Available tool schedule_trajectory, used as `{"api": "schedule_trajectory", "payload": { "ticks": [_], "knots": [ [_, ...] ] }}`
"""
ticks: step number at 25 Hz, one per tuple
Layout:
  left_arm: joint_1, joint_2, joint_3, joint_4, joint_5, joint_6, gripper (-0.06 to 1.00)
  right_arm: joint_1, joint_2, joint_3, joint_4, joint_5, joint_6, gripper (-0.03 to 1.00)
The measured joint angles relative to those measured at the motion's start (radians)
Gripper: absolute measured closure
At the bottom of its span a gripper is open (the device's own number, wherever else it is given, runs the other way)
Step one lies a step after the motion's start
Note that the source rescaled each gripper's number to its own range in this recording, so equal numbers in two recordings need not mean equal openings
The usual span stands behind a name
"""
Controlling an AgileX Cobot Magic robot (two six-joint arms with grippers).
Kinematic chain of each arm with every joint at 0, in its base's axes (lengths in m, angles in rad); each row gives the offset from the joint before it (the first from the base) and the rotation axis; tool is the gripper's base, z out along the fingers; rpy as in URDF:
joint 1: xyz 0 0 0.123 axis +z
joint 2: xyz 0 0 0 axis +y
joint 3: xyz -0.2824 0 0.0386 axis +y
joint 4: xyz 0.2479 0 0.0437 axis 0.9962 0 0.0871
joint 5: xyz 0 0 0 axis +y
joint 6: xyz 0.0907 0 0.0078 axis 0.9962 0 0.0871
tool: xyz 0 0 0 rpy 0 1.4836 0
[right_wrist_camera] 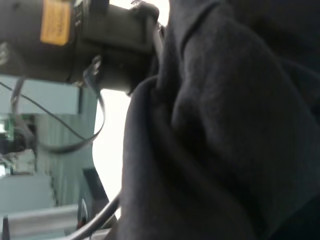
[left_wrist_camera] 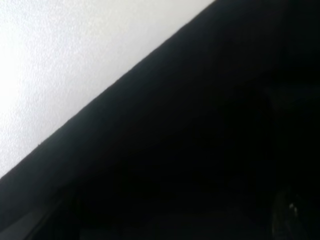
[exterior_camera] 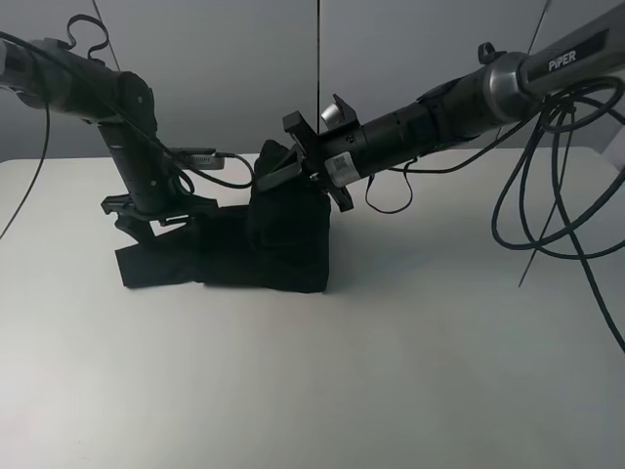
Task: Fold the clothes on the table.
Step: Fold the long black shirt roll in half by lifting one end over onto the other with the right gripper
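The robot's right gripper needs to release the lifted part of the black T-shirt on the shirt bundle's middle (exterior_camera: 227,213), near the left gripper.
The black T-shirt (exterior_camera: 283,256) lies as a partly folded bundle at the middle left of the white table (exterior_camera: 410,371). Its print and neck tag are hidden. My right gripper (exterior_camera: 278,168) reaches across from the right. It is shut on a bunch of the shirt, lifted above the bundle's right half. In the right wrist view the black cloth (right_wrist_camera: 225,125) fills the right part of the picture. My left gripper (exterior_camera: 146,217) is low on the shirt's left end, touching the cloth. Its jaws are not clear. The left wrist view shows only black cloth (left_wrist_camera: 200,150) and white table (left_wrist_camera: 60,60).
Black cables (exterior_camera: 557,195) hang from the right arm over the table's back right. A black cable (exterior_camera: 220,156) runs from the left arm's wrist. The left arm's body (right_wrist_camera: 75,40) shows close by in the right wrist view.
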Motion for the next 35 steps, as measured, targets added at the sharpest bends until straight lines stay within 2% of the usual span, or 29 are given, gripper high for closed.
{"api": "schedule_trajectory", "payload": {
  "ticks": [6, 10, 26, 32, 34, 35],
  "knots": [
    [0.000, 0.000, 0.000, 0.000, 0.000, 0.000, -0.05, 0.002, 0.104, -0.035, 0.056, -0.027, -0.033, 0.81],
    [0.000, 0.000, 0.000, 0.000, 0.000, 0.000, -0.05, 0.034, 0.143, -0.080, 0.080, -0.048, -0.041, 0.81],
    [0.000, 0.000, 0.000, 0.004, 0.003, 0.005, -0.05, 0.118, 0.198, -0.104, 0.162, -0.130, -0.081, 0.81],
    [0.000, 0.000, 0.000, 0.006, 0.005, 0.013, -0.05, 0.120, 0.201, -0.105, 0.210, -0.148, -0.095, 0.81],
    [0.000, 0.000, 0.000, 0.006, 0.005, 0.017, -0.05, 0.120, 0.203, -0.105, 0.222, -0.135, -0.115, 0.76],
    [0.000, 0.000, 0.000, 0.006, 0.007, 0.019, -0.05, 0.120, 0.203, -0.105, 0.228, -0.128, -0.119, 0.68]
  ]
}}
